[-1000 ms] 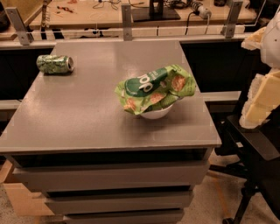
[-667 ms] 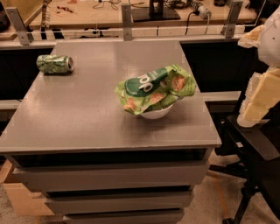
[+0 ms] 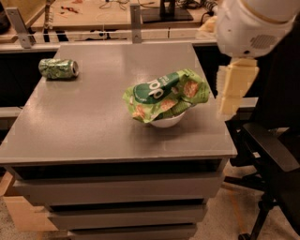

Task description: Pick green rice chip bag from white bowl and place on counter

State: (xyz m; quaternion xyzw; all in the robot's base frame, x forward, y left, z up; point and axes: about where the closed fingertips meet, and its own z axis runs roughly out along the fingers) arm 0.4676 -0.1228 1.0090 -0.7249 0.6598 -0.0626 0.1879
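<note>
I need to close my gripper on the upper edge (image 3: 182, 76) of the green rice chip bag, near the gripper-side end of its dark green label.
The green rice chip bag (image 3: 164, 93) lies crumpled across the white bowl (image 3: 167, 122), covering its top and spreading wider than it. The bowl stands right of centre on the grey counter (image 3: 93, 122). My gripper (image 3: 230, 98), a cream-coloured part hanging below a big white arm joint (image 3: 251, 23), is off the counter's right edge. It is to the right of the bag, at about the bag's height, and not touching it.
A small green drink can (image 3: 58, 68) lies on its side at the counter's far left. A cluttered wooden bench (image 3: 93, 11) runs behind the counter. A black office chair (image 3: 276, 154) stands to the right. Grey drawer fronts (image 3: 117, 187) are below.
The arm has swung left and nearer, so it now fills the upper right of the view. The bag, bowl and can have not moved on the counter.
</note>
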